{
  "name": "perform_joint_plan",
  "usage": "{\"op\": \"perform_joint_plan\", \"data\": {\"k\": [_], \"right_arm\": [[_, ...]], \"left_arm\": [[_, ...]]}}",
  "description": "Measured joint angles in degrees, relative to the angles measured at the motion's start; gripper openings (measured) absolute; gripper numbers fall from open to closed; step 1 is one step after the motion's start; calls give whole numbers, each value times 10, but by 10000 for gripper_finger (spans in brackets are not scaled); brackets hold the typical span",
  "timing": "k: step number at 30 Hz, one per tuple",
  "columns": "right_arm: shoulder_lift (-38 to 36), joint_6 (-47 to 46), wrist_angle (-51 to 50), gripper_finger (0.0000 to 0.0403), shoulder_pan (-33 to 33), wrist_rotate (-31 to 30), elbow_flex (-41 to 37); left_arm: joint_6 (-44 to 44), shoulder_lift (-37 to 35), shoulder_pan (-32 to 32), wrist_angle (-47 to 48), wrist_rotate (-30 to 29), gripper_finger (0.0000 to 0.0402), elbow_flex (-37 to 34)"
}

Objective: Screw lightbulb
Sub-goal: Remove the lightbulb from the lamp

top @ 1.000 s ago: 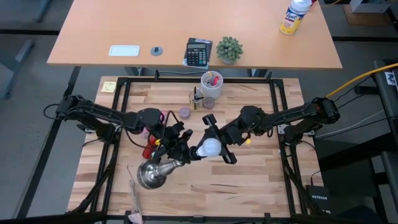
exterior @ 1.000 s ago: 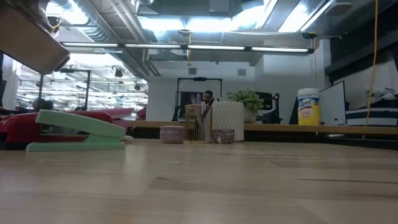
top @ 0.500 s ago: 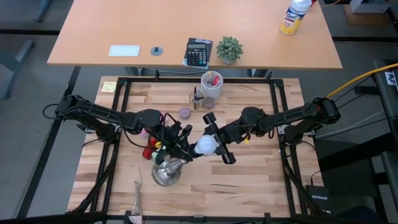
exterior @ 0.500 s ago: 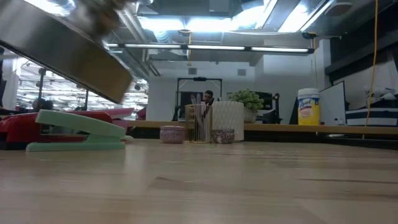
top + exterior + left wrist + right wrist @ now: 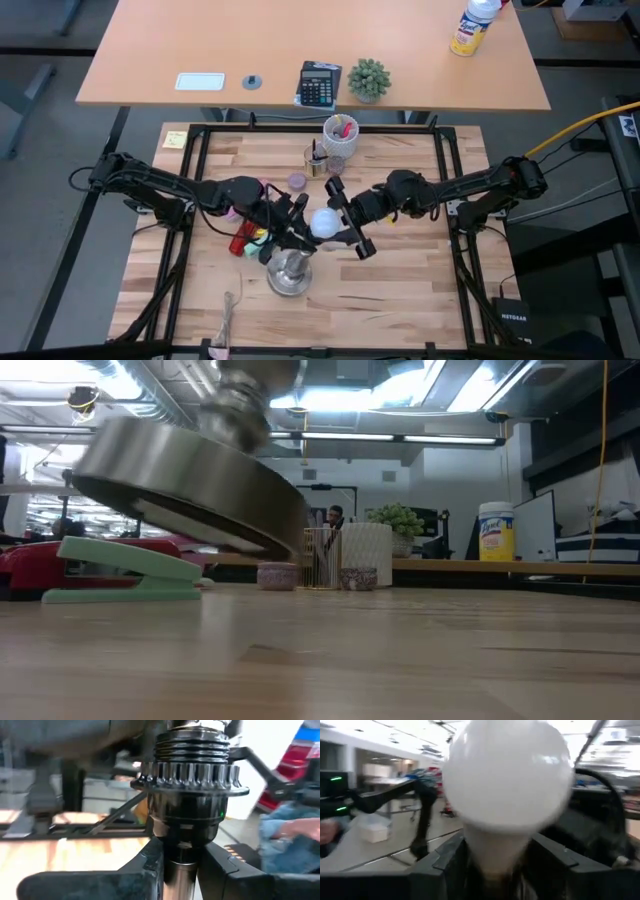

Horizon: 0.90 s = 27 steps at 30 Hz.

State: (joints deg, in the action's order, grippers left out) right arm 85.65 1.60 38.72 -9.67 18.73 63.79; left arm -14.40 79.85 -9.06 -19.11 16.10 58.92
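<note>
The stand's base is tilted above the table, so the robot's right gripper will open, then take the bulb's neck (image 5: 495, 845) once the left gripper sets the stand upright.
The frosted-white lightbulb (image 5: 323, 222) is in my right gripper (image 5: 338, 222) near the table's middle; its globe fills the right wrist view (image 5: 507, 775). My left gripper (image 5: 288, 238) is shut on the silvery socket stand (image 5: 290, 272). The stand's round base (image 5: 190, 490) hangs tilted above the table. The stand's ribbed socket collar (image 5: 190, 785) points toward the bulb. I cannot tell whether the bulb touches the socket. My left gripper pinches the stand's thin stem (image 5: 181, 870) just below the socket collar, one finger on each side, fingers across the stem. The stand is lifted clear of the table, its base tilted. My right gripper pinches the bulb's narrowing neck (image 5: 492, 852) between its two fingers, coming level from the table's right side. The globe sticks out beyond the fingertips, and the bulb is clear of the table.
A green stapler (image 5: 130, 565) and a red object lie by the left arm. A white cup with pens (image 5: 340, 135), a wire pen holder (image 5: 316, 160) and a small pink pot (image 5: 297, 181) stand at the far middle. A bundled cord (image 5: 225, 312) lies near the front edge.
My left gripper has moved toward the table's right and tipped the stand more upright; its base has swung rightward and now shows large in the low view. My right gripper has carried the bulb a little toward the left and far edges, closer to the socket.
</note>
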Motion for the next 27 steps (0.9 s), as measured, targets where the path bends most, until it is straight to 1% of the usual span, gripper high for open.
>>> {"op": "perform_joint_plan", "data": {"k": [4,8,11,13,15,23,27], "right_arm": [[0,-16,2,226,0,-46,0],[0,-17,4,260,-1,-51,1],[0,-16,-3,269,-1,-48,1],[0,-14,-8,266,-1,-47,1],[0,-14,-10,254,0,-47,1],[1,-12,-16,188,-1,-44,1],[1,-12,-17,179,0,-27,1]], "left_arm": [[4,2,1,23,-29,65,-1],[22,2,1,29,-48,65,-1],[28,2,1,33,-49,65,-1],[28,2,1,33,-49,65,-1],[28,2,-1,38,-49,65,-1],[28,2,-7,37,-46,65,-1],[29,2,-7,37,-46,65,-1]]}}
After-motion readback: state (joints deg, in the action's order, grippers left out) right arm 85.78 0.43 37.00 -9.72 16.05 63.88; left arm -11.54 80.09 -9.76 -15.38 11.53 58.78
